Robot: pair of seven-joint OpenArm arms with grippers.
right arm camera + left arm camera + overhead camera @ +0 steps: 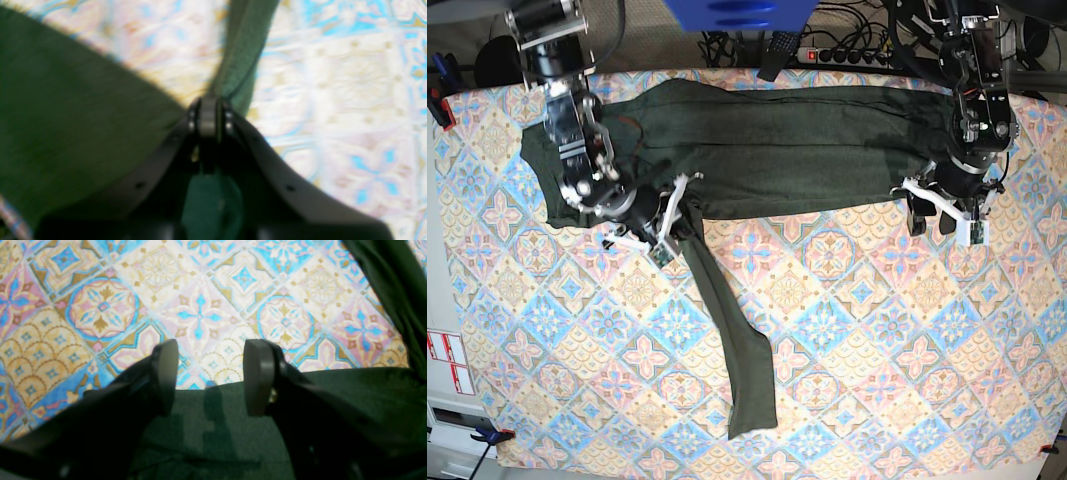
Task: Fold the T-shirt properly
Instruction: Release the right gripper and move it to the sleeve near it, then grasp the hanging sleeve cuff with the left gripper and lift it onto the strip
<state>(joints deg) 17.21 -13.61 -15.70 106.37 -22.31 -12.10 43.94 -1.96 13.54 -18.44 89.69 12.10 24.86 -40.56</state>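
The T-shirt has a middle of the trailing sleeve (742, 345) between that sleeve's loose end and the body. My left gripper goes there next and closes on it.
The T-shirt (797, 150) is dark olive green and lies spread across the far half of the table. One long sleeve (737, 340) trails toward the front edge. My right gripper (673, 218) sits where that sleeve meets the body. In the right wrist view the right gripper (208, 116) is shut on a fold of the T-shirt (66, 133), and the sleeve runs away from the closed jaws. My left gripper (930, 220) is at the shirt's other end. In the left wrist view the left gripper (211, 376) stands part open well above the edge of the T-shirt (213, 433), with nothing between its fingers.
A patterned tile tablecloth (877, 350) covers the table. A power strip (837, 55) and cables lie behind the far edge, beside a blue object (737, 12). A clamp (437, 100) sits at the far left corner.
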